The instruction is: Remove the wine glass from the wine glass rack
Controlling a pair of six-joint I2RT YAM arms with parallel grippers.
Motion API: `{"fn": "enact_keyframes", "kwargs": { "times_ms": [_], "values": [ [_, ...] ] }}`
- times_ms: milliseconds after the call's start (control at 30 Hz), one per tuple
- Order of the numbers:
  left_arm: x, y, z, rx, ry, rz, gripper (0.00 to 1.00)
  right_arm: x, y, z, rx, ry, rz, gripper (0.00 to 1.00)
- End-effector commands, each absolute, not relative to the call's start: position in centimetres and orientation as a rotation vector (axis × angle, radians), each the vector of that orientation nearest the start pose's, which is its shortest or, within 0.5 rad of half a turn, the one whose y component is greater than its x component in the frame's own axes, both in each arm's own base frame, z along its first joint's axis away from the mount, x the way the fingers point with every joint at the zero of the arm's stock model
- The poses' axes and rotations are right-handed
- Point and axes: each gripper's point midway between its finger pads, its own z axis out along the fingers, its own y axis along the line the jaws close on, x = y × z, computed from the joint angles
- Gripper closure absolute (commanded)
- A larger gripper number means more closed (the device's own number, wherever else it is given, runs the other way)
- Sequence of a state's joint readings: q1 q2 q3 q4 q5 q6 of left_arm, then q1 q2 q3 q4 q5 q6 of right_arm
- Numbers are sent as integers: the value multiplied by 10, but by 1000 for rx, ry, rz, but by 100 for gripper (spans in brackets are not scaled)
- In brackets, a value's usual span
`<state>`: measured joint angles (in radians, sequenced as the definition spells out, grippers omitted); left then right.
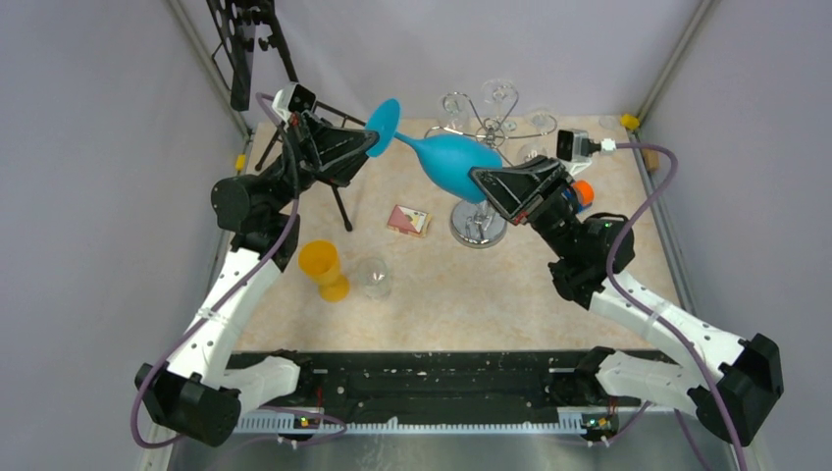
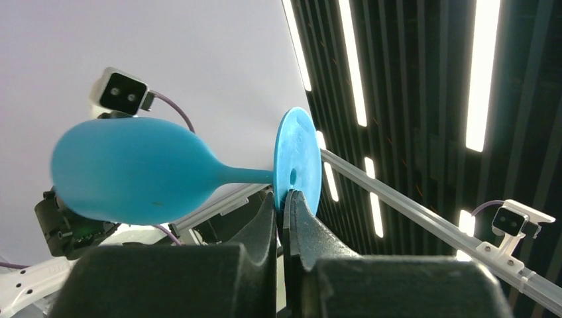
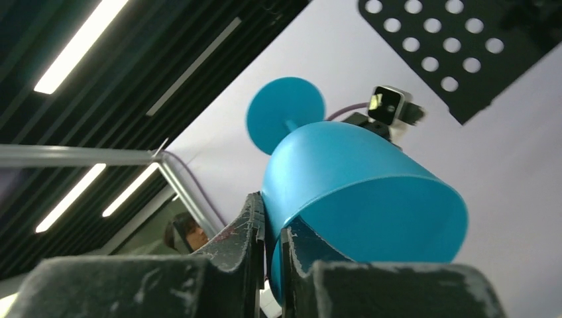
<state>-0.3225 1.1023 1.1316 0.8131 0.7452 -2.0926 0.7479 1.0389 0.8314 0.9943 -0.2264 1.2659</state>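
Observation:
I should use my right gripper to set the blue wine glass, still held level in the air, down on the table (image 1: 428,298) next to the clear glass, opposite the yellow cup.
The blue wine glass (image 1: 453,161) hangs level in the air, held between both arms, just left of the chrome wine glass rack (image 1: 478,227). My left gripper (image 1: 372,143) is shut on the edge of its round foot (image 2: 298,159), seen close in the left wrist view with the left gripper (image 2: 286,199) pinching the disc. My right gripper (image 1: 479,178) is shut on the bowl's rim. In the right wrist view the right gripper (image 3: 273,220) has one finger inside the wine glass (image 3: 358,179) and one outside. The glass is free of the rack's scroll arms (image 1: 497,116).
On the table stand a yellow cup (image 1: 322,268), a clear glass (image 1: 374,278) and a small patterned card (image 1: 407,220). A black tripod (image 1: 339,202) rises at the back left beneath my left arm. Grey walls close in both sides and the back.

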Motion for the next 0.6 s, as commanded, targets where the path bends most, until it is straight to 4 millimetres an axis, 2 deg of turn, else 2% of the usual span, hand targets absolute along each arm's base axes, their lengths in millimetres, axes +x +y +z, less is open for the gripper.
{"fn": "enact_keyframes", "kwargs": {
  "times_ms": [0, 233, 300, 433, 567],
  "values": [
    [173, -214, 574, 1, 1324, -2445, 96, 152, 261, 531, -125, 836, 1973, 100],
    [176, -214, 568, 53, 1318, -2343, 65, 152, 255, 539, -108, 821, 1956, 100],
    [177, -215, 563, 70, 1332, -2297, 52, 151, 255, 541, -111, 829, 1943, 100],
    [180, -220, 544, 114, 1423, -2154, 38, 152, 253, 542, -113, 861, 1892, 100],
    [183, -219, 520, 173, 1545, -1964, 28, 159, 256, 534, -138, 990, 1757, 100]
  ]
}}
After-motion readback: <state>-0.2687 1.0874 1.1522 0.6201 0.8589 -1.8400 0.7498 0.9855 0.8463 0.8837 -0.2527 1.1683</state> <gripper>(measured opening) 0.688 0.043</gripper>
